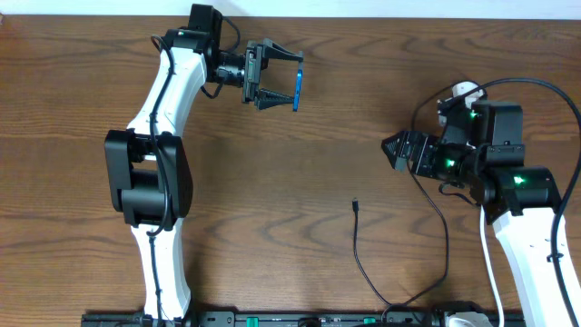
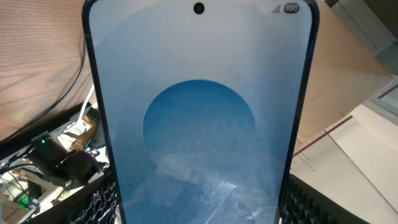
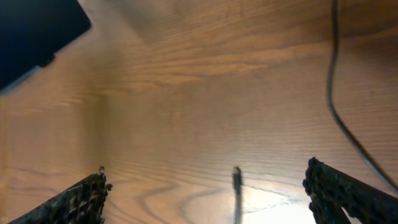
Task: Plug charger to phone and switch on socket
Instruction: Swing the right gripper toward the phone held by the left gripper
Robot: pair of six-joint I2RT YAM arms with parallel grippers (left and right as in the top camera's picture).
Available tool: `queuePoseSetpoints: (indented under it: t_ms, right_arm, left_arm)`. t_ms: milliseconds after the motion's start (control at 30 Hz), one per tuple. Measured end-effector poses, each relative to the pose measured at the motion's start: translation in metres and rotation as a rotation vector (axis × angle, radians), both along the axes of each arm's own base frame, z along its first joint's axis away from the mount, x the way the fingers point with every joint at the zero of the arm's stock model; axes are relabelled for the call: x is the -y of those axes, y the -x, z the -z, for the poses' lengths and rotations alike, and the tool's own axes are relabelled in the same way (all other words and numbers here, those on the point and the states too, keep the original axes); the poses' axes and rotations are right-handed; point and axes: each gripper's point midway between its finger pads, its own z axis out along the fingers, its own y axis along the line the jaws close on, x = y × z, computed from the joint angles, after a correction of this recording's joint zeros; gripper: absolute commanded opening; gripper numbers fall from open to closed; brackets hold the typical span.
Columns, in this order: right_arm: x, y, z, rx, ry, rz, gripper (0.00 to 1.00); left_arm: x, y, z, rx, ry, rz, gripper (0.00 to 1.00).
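Next, my right gripper will go to the phone's upper edge [image 1: 298,84], between my left gripper's fingers, and close there to take the phone over.
My left gripper [image 1: 277,77] is shut on the phone [image 1: 296,88] and holds it on edge above the back of the table, near the middle. In the left wrist view the phone's blue screen [image 2: 199,124] fills the frame between the fingers [image 2: 199,208]. The charger's black plug tip [image 1: 356,205] lies on the table, and its thin cable [image 1: 368,272] runs toward the front edge. My right gripper [image 1: 397,150] is open and empty, up and to the right of the tip. In the right wrist view the tip [image 3: 236,178] lies between the spread fingers [image 3: 214,199]. A white rounded end of the socket [image 1: 467,90] shows behind the right arm.
A loop of the black cable [image 1: 445,236] curves past the right arm, and it also shows in the right wrist view [image 3: 336,99]. A thick white cord [image 1: 490,263] runs along the right arm. A dark shape [image 3: 37,31] fills that view's top left corner.
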Motion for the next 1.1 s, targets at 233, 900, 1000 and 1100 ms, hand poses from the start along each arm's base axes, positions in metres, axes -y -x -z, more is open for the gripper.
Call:
queuePoseSetpoints:
  t_ms: [233, 900, 1000, 1100]
  right_arm:
    - [-0.017, 0.001, 0.001, -0.026, -0.032, -0.005, 0.96]
    - [-0.078, -0.028, -0.022, -0.176, 0.352, -0.125, 0.73]
    - [-0.098, -0.036, -0.036, -0.100, 0.333, -0.149, 0.73]
    - [-0.131, -0.045, -0.066, 0.033, 0.275, -0.179, 0.68]
  left_arm:
    - [0.000, 0.000, 0.000, 0.000, 0.000, 0.000, 0.75]
    - [0.000, 0.000, 0.000, 0.000, 0.000, 0.000, 0.75]
    - [0.000, 0.000, 0.000, 0.000, 0.000, 0.000, 0.75]
    - [0.000, 0.000, 0.000, 0.000, 0.000, 0.000, 0.75]
